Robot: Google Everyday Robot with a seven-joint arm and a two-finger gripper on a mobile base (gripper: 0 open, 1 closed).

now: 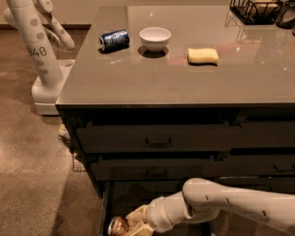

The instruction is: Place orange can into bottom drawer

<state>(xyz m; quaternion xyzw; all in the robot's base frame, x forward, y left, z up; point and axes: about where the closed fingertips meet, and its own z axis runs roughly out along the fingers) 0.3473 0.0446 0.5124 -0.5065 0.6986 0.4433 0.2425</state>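
My gripper is holding the orange can, still high over the open drawer. It will let go of the can on the open bottom drawer's inside [137,227], towards the side nearest the other robot.
The orange can [118,226] is held on its side high over the open bottom drawer [120,197], its silver end facing left. My gripper [134,223] reaches over the drawer from the right and its cream fingers [138,215] are closed around the can. The white arm [221,203] runs in from the lower right. The drawer's dark interior shows behind the can; its front part is cut off by the bottom edge of the view.
Two shut handled drawers [156,140] stand above. On the counter [175,78] lie a dark blue can [114,39], a white bowl [155,38], a yellow sponge [203,56] and a black wire basket [258,10]. Another white robot [39,50] stands at left.
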